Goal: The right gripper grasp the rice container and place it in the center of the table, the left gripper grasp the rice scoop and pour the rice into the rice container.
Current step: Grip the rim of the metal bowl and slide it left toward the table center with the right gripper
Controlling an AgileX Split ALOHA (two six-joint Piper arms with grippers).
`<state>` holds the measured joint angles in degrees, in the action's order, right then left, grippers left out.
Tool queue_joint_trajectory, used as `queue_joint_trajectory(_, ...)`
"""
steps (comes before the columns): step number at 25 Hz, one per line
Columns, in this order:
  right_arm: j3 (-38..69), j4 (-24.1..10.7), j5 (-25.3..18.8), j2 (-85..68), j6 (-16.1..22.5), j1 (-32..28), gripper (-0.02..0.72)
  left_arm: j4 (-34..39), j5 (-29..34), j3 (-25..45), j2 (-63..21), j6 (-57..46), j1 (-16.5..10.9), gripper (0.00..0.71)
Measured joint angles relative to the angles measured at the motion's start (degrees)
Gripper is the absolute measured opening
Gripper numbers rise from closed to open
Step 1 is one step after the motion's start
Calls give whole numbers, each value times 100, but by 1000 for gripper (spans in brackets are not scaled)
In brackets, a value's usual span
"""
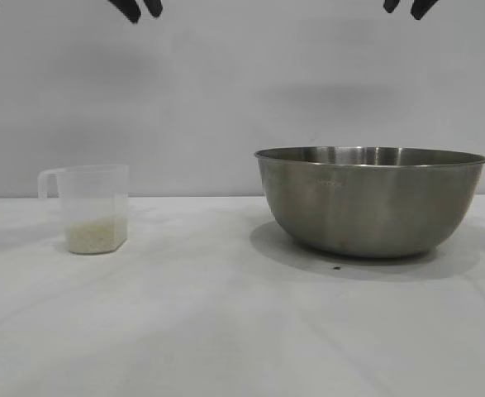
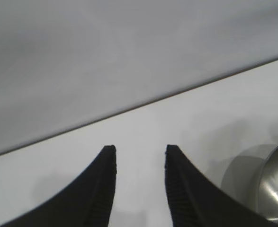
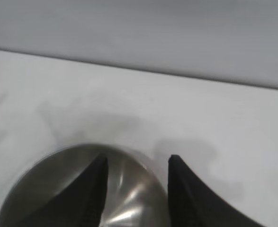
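Note:
Next, I move my left gripper to the rice scoop and close it on the upright outer part of its handle (image 1: 43,185), away from the rice container.
The rice container (image 1: 371,201), a wide steel bowl, stands on the white table (image 1: 225,331) at the right. The rice scoop (image 1: 92,207), a translucent cup with a loop handle, stands at the left with rice (image 1: 95,235) in its bottom. My left gripper (image 1: 140,8) hangs high above the scoop, open and empty (image 2: 139,151); the bowl's edge (image 2: 276,184) shows at the side of its wrist view. My right gripper (image 1: 410,7) hangs high above the bowl, open and empty (image 3: 138,161), with the bowl's rim (image 3: 150,165) far below, between its fingers.
A plain grey wall (image 1: 242,91) stands behind the table. A small dark speck (image 1: 336,267) lies on the table in front of the bowl.

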<state>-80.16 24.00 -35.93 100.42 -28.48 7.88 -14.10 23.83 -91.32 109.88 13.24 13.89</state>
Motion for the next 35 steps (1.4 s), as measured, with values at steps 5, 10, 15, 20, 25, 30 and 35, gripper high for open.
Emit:
queue_joint_trajectory(5, 784, 448, 620, 12, -429, 25, 298, -185, -2004, 2232, -558, 120, 0, 256)
queue_joint_trajectory(10, 830, 303, 373, 99, -333, 36, 298, -89, -2354, 2858, -711, 162, 14, 256)
queue_joint_trajectory(15, 877, -196, 202, 181, 104, 36, 298, 118, -2431, 2882, -724, 162, 81, 256)
queue_joint_trajectory(20, 877, -993, 113, 456, 849, 44, 298, 154, -2431, 2882, -724, 166, 91, 256)
queue_joint_trajectory(25, 877, -1042, 86, 687, 934, 12, 298, 157, -2431, 2882, -724, 166, 91, 256)
queue_joint_trajectory(30, 877, -1102, 112, 885, 943, 12, 298, 157, -2431, 2882, -724, 166, 91, 256)
queue_joint_trajectory(35, 877, -1126, 123, 1163, 943, 12, 118, 157, -2431, 2882, -724, 166, 91, 256)
